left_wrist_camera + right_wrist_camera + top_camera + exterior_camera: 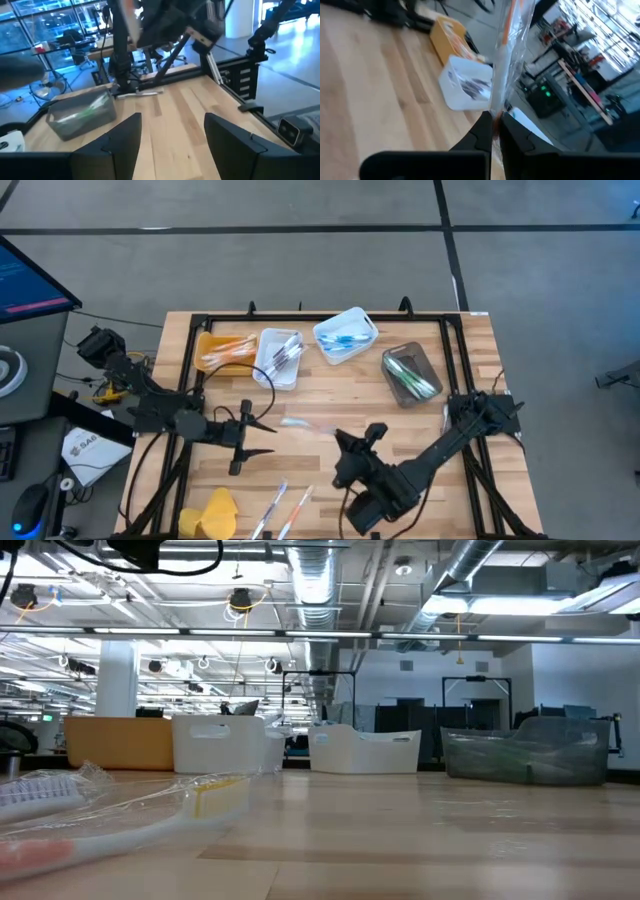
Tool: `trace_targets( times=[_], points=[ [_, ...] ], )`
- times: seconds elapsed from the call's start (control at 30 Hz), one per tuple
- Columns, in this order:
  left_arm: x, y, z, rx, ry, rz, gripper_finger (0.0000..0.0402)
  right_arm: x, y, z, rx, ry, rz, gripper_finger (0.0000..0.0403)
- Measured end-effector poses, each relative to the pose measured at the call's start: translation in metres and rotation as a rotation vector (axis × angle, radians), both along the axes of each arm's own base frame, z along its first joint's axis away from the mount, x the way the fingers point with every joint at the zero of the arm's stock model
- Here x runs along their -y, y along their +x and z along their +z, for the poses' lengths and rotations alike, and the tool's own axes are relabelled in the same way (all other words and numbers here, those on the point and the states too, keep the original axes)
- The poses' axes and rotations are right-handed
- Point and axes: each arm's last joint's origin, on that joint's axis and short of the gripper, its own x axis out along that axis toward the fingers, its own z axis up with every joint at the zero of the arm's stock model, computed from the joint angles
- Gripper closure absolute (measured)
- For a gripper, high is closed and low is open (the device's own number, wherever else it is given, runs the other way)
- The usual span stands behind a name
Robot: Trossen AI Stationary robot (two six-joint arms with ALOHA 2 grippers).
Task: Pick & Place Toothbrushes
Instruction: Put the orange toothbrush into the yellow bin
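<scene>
The robot's left gripper needs to next close on the toothbrush's neck (305,425), between the toothbrush's bristles and the orange handle that the right gripper holds.
My right gripper (341,438) is shut on a toothbrush (506,45) with an orange handle in a clear wrapper, above the table's middle; the toothbrush shows faintly in the high view (300,423). My left gripper (270,438) stands open and level over the left half, with nothing between its fingers (172,120). Two more toothbrushes (270,510) (298,508) lie flat near the front edge. Wrapped toothbrushes (120,810) lie close in the low view. My right gripper pinches the wrapped toothbrush by one end (495,116) between its two fingertips. The rest of the toothbrush sticks out beyond the fingers, at a steep angle to them. It is lifted clear of the table.
Along the far side stand an orange bin (222,350), a white bin (278,358) with pale toothbrushes, a white bin (345,335) with blue ones and a grey bin (410,373) with green ones. A yellow lump (215,513) lies at the front left.
</scene>
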Motion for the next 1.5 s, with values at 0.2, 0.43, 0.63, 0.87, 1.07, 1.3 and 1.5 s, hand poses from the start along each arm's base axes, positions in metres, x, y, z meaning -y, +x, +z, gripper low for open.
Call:
trace_targets(
  times=[0.2, 0.43, 0.63, 0.87, 1.07, 1.3, 1.5],
  points=[
    [0.000, 0.004, 0.006, 0.077, 0.000, 0.009, 0.0192, -0.015, 0.004, 0.003, 0.028, -0.010, 0.063, 0.0395],
    [-0.006, 0.009, 0.013, 0.143, -0.009, -0.053, 0.0192, -0.012, 0.018, 0.006, 0.010, -0.038, 0.084, 0.0395],
    [-0.017, 0.014, 0.020, 0.216, -0.043, -0.045, 0.0192, -0.005, 0.026, 0.006, -0.007, -0.007, 0.084, 0.0391],
    [-0.028, 0.019, 0.028, 0.292, -0.070, -0.021, 0.0192, -0.006, 0.030, 0.007, 0.001, 0.009, 0.101, 0.0391],
    [-0.032, 0.020, 0.033, 0.353, -0.072, -0.131, 0.0192, -0.002, 0.041, 0.010, -0.010, 0.018, 0.132, 0.0390],
    [-0.036, 0.021, 0.034, 0.362, -0.070, -0.118, 0.0192, 0.014, 0.059, 0.013, -0.037, 0.062, 0.172, 0.0389],
    [-0.037, 0.022, 0.034, 0.368, -0.072, -0.113, 0.0192, 0.028, 0.072, 0.014, -0.056, 0.116, 0.214, 0.0388]
  ],
)
